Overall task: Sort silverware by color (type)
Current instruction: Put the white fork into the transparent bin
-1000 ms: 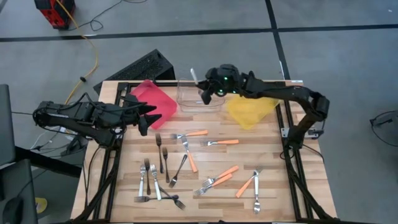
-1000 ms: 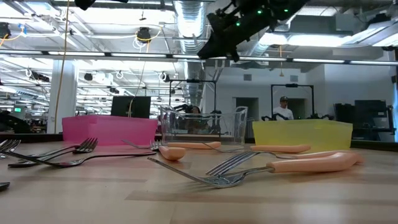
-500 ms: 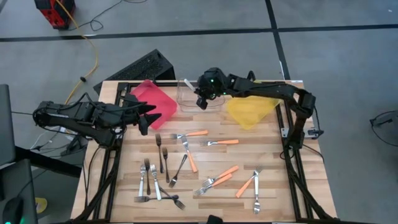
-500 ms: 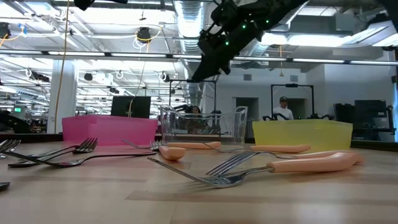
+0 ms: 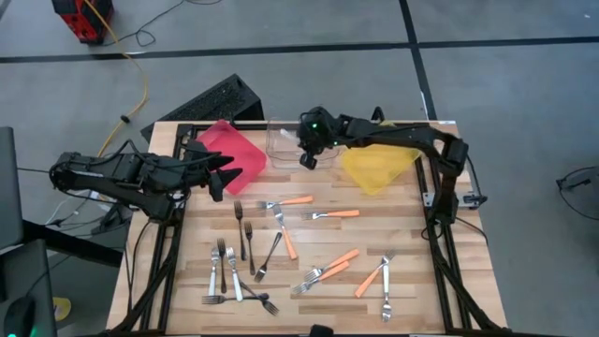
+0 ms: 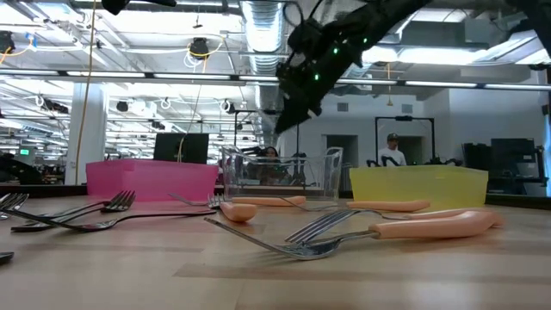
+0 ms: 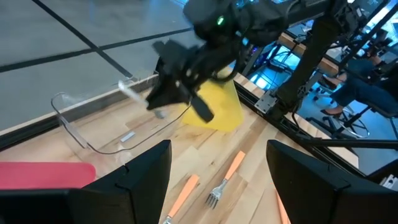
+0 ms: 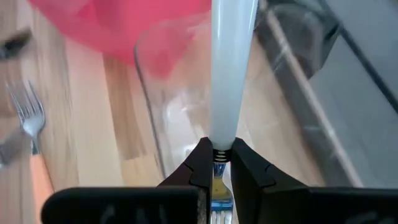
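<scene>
The right gripper will release the pale-handled fork on the middle of the clear bin's bottom [image 5: 305, 147]. The fork is held above that bin now.
My right gripper [image 5: 307, 157] hangs over the clear bin [image 5: 292, 148] at the table's far edge, shut on a silver fork [image 8: 233, 62] with a pale handle. The left wrist view also shows that gripper [image 7: 177, 87] and the handle [image 7: 135, 93] above the clear bin [image 7: 93, 134]. The red bin [image 5: 229, 154] stands to the left of the clear bin and the yellow bin [image 5: 374, 164] to its right. My left gripper [image 5: 220, 178] waits open at the table's left, beside the red bin. Black, silver and orange-handled forks [image 5: 281, 248] lie flat on the wood. My right gripper pinches the fork between its two fingers at the neck [image 8: 219, 152], where handle meets head. The handle runs up and out from the fingertips, crosswise to the fingers, and the head [image 8: 217, 199] lies beneath them. The fingers slant down from the table's right. The fork is lifted clear above the clear bin.
Several loose forks lie across the table's middle and near part, among them orange-handled ones [image 5: 332, 267] and dark ones [image 5: 245, 239]. A black keyboard-like object [image 5: 217, 98] lies beyond the table's far left corner. A person [image 6: 393, 151] stands far off in the room.
My right gripper has sunk toward the clear bin and tipped further downward, still shut on the fork, which has come down with it.
</scene>
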Available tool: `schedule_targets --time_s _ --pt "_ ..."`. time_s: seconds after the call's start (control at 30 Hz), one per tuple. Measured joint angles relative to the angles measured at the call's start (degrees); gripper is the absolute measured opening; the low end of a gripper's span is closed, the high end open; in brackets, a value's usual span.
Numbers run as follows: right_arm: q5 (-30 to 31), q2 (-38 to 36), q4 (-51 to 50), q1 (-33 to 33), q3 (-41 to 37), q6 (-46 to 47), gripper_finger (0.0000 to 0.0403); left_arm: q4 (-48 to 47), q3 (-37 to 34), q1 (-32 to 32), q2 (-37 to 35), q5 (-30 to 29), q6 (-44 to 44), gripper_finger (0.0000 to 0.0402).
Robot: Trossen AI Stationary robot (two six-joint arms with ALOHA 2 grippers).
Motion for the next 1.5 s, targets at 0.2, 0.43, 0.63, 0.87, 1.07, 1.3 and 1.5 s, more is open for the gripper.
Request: schedule_targets --time_s 0.2,0.43,0.63,0.87,1.07,1.3,1.5 --pt "1.8 2.2 0.6 1.0 0.0 -0.9 0.0055 0.0 0.0 0.0 0.0 0.0 -0.4 0.0247" --pt "2.2 2.2 0.6 -0.6 0.1 -1.6 0.0058 0.0 0.0 0.0 0.0 -0.1 -0.5 0.0247" --pt "2.6 3.0 -0.8 -2.2 0.1 -2.2 0.0061 0.0 0.0 0.0 0.0 -0.6 -0.5 0.0247" --pt "3.4 3.2 -4.2 -3.8 0.1 -1.3 0.0063 -0.1 0.0 0.0 0.0 -0.7 -1.5 0.0247" --pt "3.8 3.3 -5.0 -5.0 0.1 -1.3 0.0063 -0.1 0.0 0.0 0.0 -1.1 -1.5 0.0247" --pt "3.9 5.9 -4.7 -5.1 0.0 -1.2 0.0064 -0.1 0.0 0.0 0.0 -1.2 -1.5 0.0247" --pt "3.9 6.0 -4.9 -5.2 0.0 -1.2 0.0064 -0.1 0.0 0.0 0.0 -1.2 -1.6 0.0247"
